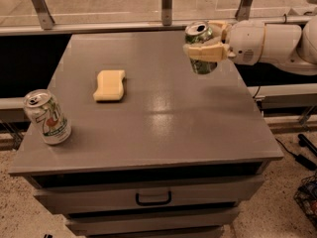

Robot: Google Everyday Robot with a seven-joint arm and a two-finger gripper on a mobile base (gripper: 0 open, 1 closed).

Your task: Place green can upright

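Observation:
Next, my gripper sets the green can upright and lets it go on the bare grey table point(204, 90) between the yellow sponge and the arm's side edge. The can is now held nearly upright.
The green can point(200, 37) has a dark green speckled body and a silver top. It hangs nearly upright over the far right of the grey table point(158, 128), its base well above the surface. My gripper point(204, 51) comes in from the right on a white arm and is shut on the can, its cream fingers point(208, 52) wrapped across the can's middle. The can's lower part point(203, 67) shows below the fingers.
A pale 7UP can point(47, 117) stands upright near the front left edge. A yellow sponge point(110, 85) lies left of centre. A drawer with a black handle point(153, 198) is below. A rail and glass panels run behind the table.

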